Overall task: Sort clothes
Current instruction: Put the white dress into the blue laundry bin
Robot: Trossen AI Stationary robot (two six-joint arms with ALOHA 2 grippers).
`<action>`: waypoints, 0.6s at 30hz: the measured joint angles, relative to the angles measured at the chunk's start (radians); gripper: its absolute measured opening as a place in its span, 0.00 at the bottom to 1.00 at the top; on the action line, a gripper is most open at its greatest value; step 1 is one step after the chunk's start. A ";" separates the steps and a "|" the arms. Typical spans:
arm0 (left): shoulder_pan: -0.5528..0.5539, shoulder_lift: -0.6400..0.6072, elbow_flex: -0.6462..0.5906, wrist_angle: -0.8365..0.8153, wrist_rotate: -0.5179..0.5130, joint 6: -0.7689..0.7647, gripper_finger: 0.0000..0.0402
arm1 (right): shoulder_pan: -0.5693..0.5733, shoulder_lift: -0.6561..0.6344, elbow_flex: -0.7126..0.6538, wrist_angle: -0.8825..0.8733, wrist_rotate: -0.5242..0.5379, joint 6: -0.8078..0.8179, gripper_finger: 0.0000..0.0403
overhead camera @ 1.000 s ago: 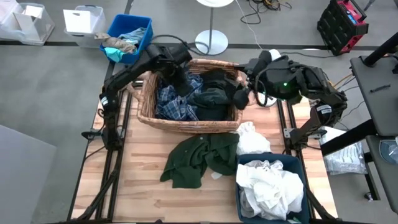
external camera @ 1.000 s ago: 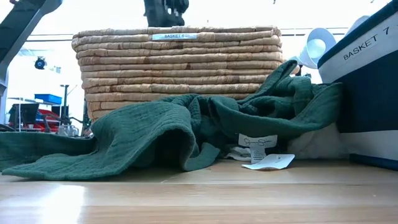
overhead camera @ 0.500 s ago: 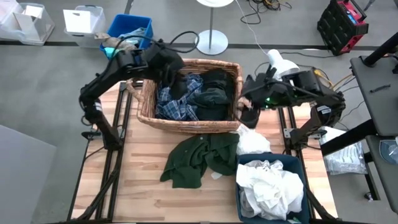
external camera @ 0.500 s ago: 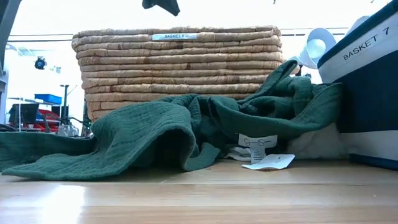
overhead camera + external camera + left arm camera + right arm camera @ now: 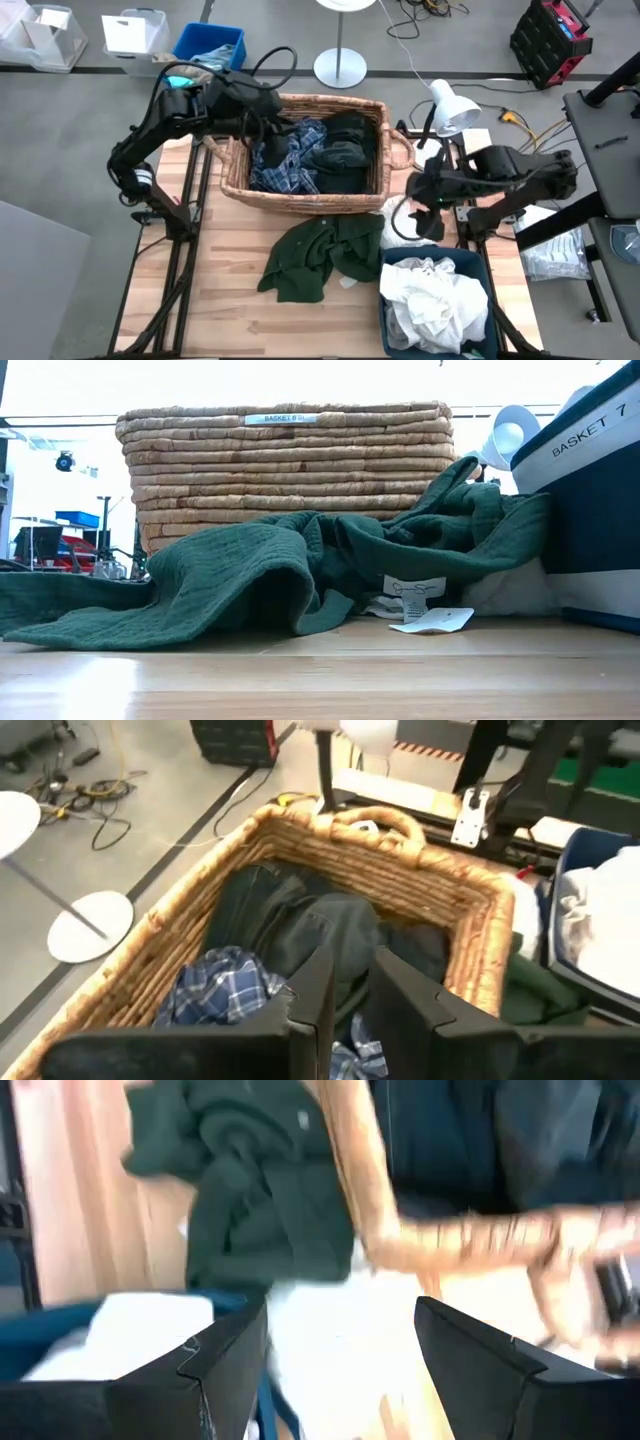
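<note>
The white garment's end [image 5: 418,236] [image 5: 345,1365] farthest from the dark green garment is just beyond the blue bin's far edge. My right gripper needs to close on it there.
A wicker basket [image 5: 300,203] [image 5: 285,460] at the table's far side holds a navy plaid garment [image 5: 290,172] [image 5: 225,985] and dark grey and black ones [image 5: 345,150] [image 5: 310,920]. A dark green garment [image 5: 320,255] [image 5: 250,580] lies spread on the table, leaning on the basket's near wall. A blue bin [image 5: 590,490] at the near right holds white clothes [image 5: 435,300]. One white garment [image 5: 405,225] lies between basket and bin. My left gripper [image 5: 352,970] [image 5: 280,115] hangs over the basket's left end, shut to a slit, with nothing seen in it. My right gripper [image 5: 340,1310] [image 5: 420,212] hovers open above the white garment.
A white desk lamp [image 5: 450,100] stands by the basket's right handle. Off the table at the far left is a blue box of rags [image 5: 205,55]. Bare wood [image 5: 230,320] lies at the near left. A paper tag [image 5: 430,620] lies beside the green garment.
My left gripper has risen out of the basket and drawn back toward the table's left edge, tipping up from pointing down to a shallow slant. My right gripper has moved from the basket's right end toward the near edge and down, tipping over to point down at the white garment.
</note>
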 joint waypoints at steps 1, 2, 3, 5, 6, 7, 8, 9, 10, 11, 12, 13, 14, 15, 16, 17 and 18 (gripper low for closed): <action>-0.003 -0.004 0.000 0.002 0.000 0.000 0.12 | 0.007 -0.029 -0.051 0.005 0.000 0.018 0.61; -0.008 -0.004 0.000 0.002 0.000 0.000 0.12 | 0.014 -0.056 -0.101 0.014 0.000 0.038 0.61; -0.012 -0.005 0.000 0.006 0.000 -0.001 0.12 | 0.020 -0.085 -0.150 0.021 0.000 0.059 0.60; -0.019 -0.005 0.000 0.015 0.000 -0.003 0.12 | 0.038 -0.138 -0.256 0.053 0.002 0.080 0.60; -0.023 -0.005 0.000 0.018 0.000 -0.003 0.12 | 0.048 -0.166 -0.309 0.076 0.004 0.087 0.60; -0.027 -0.005 0.000 0.024 0.000 -0.003 0.12 | 0.056 -0.194 -0.362 0.102 0.003 0.093 0.60; -0.029 -0.003 0.000 0.035 0.000 -0.003 0.12 | 0.062 -0.219 -0.415 0.132 0.003 0.100 0.60; -0.033 -0.001 0.000 0.048 0.000 -0.003 0.12 | 0.065 -0.243 -0.466 0.168 0.003 0.107 0.61; -0.034 -0.001 0.000 0.054 0.000 -0.003 0.12 | 0.065 -0.265 -0.516 0.205 0.003 0.116 0.61; -0.035 0.000 0.000 0.059 0.000 -0.003 0.12 | 0.065 -0.280 -0.563 0.237 0.004 0.123 0.62; -0.038 0.003 -0.001 0.071 0.000 -0.003 0.12 | 0.065 -0.292 -0.611 0.269 0.004 0.123 0.63; -0.040 0.005 -0.001 0.083 0.000 -0.003 0.12 | 0.064 -0.300 -0.655 0.293 0.011 0.122 0.63; -0.040 0.006 -0.001 0.090 0.000 -0.003 0.12 | 0.064 -0.306 -0.698 0.321 0.021 0.121 0.64; -0.040 0.006 -0.002 0.097 0.000 0.000 0.12 | 0.063 -0.310 -0.738 0.352 0.029 0.116 0.64; -0.040 0.007 -0.002 0.103 0.000 0.001 0.12 | 0.061 -0.312 -0.777 0.386 0.034 0.115 0.65; -0.040 0.007 -0.002 0.108 0.000 0.001 0.12 | 0.059 -0.316 -0.816 0.419 0.034 0.115 0.65; -0.040 0.007 -0.002 0.112 0.000 0.001 0.12 | 0.058 -0.316 -0.854 0.450 0.034 0.122 0.65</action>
